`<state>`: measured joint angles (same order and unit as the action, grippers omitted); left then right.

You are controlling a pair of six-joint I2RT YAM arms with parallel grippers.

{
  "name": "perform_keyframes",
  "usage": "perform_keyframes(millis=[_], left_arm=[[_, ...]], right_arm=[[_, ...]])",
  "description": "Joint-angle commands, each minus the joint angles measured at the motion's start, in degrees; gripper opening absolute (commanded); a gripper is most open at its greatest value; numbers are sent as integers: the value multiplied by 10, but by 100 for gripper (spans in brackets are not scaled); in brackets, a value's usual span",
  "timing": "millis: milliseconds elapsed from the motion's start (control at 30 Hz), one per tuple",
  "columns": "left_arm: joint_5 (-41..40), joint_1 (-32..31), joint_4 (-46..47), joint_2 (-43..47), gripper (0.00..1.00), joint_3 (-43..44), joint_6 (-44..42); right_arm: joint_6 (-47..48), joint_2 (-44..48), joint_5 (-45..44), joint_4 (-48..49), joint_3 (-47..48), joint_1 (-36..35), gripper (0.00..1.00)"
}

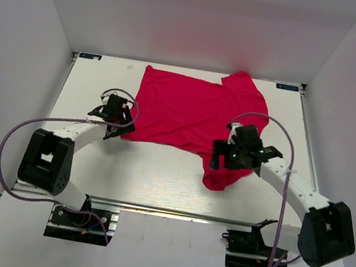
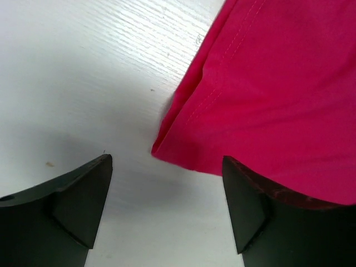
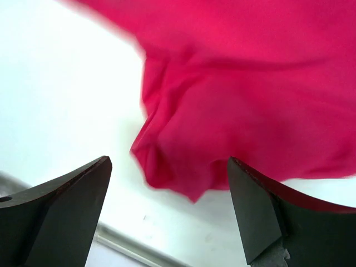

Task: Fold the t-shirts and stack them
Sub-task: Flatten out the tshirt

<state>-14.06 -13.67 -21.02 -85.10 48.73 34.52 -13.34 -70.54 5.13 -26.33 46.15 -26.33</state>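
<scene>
I can see that the t-shirt's sleeve is crumpled, so I will take the sleeve's end (image 1: 212,184) with my right gripper and pull it straight toward the metal rail before I fold.
The crimson-pink t-shirt (image 1: 188,111) lies spread on the white table, its body flat toward the back and one sleeve bunched toward the front right. My left gripper (image 1: 119,127) is open and empty at the shirt's near left corner; that hemmed corner (image 2: 167,142) shows just ahead of the jaws in the left wrist view. My right gripper (image 1: 222,159) is open and empty over the crumpled sleeve (image 3: 183,161), which lies just ahead of the jaws in the right wrist view. No tag is visible.
The white table (image 1: 151,177) is walled by grey panels left, right and back. A metal rail (image 1: 172,211) runs along its near edge, also visible in the right wrist view (image 3: 128,245). Both arms trail purple cables.
</scene>
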Motion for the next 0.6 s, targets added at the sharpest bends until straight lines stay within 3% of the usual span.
perform_keyframes(millis=[0,200,367,433,567], left_arm=[[36,3,60,-15,83,0,-23],[61,3,92,-39,63,-21,-35],[61,3,92,-55,56,-40,-35],[67,3,100,-55,50,-40,-35],[81,3,106,-61,38,-45,-35]], right_arm=[[-10,-41,45,-8,-2,-56,90],[-68,-74,-31,2,7,-94,84],[-99,-109,-43,15,0,-96,76],[-106,-124,-37,22,3,-98,70],[-113,-131,-23,35,9,-104,50]])
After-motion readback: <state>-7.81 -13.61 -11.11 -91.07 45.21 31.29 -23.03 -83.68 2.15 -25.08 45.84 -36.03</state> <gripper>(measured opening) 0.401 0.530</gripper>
